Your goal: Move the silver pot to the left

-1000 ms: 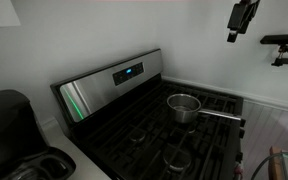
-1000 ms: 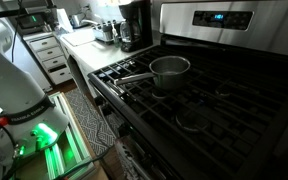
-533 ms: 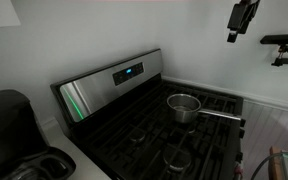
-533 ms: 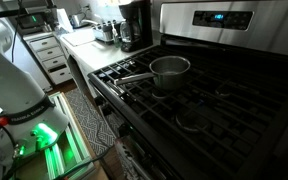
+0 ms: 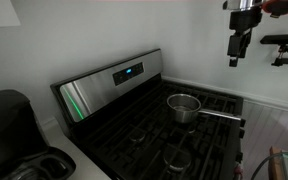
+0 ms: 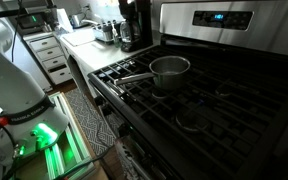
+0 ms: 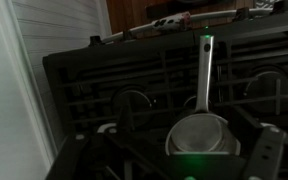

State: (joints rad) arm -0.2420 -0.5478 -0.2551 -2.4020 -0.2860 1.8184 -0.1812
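My gripper is due at the silver pot next. It should go down to the middle of the long handle [image 5: 220, 114] [image 7: 204, 72] on the pot and close there.
The silver pot [image 5: 184, 106] stands on the black gas stove [image 5: 154, 140], its long handle pointing away from the control panel. It also shows in an exterior view [image 6: 170, 69] and in the wrist view [image 7: 202, 134], where the handle runs up the picture. My gripper [image 5: 234, 58] hangs high above and beyond the pot, apart from it. In the wrist view the gripper [image 7: 179, 165] is open and empty. Its dark fingers [image 7: 268, 152] stand wide apart at the lower corners, with the pot seen between them far below.
A black coffee maker [image 5: 6, 120] stands on the counter beside the stove, also seen in an exterior view [image 6: 134, 22] next to a toaster [image 6: 106, 30]. The steel control panel [image 5: 114, 78] rises behind the burners. A dark camera on a mounting arm [image 5: 284, 42] sits near the gripper. White drawers [image 6: 54, 60] stand away from the stove, at the far end of the counter.
The gripper has come down a little in the exterior view and more of the arm shows at the top. The pot has not moved.
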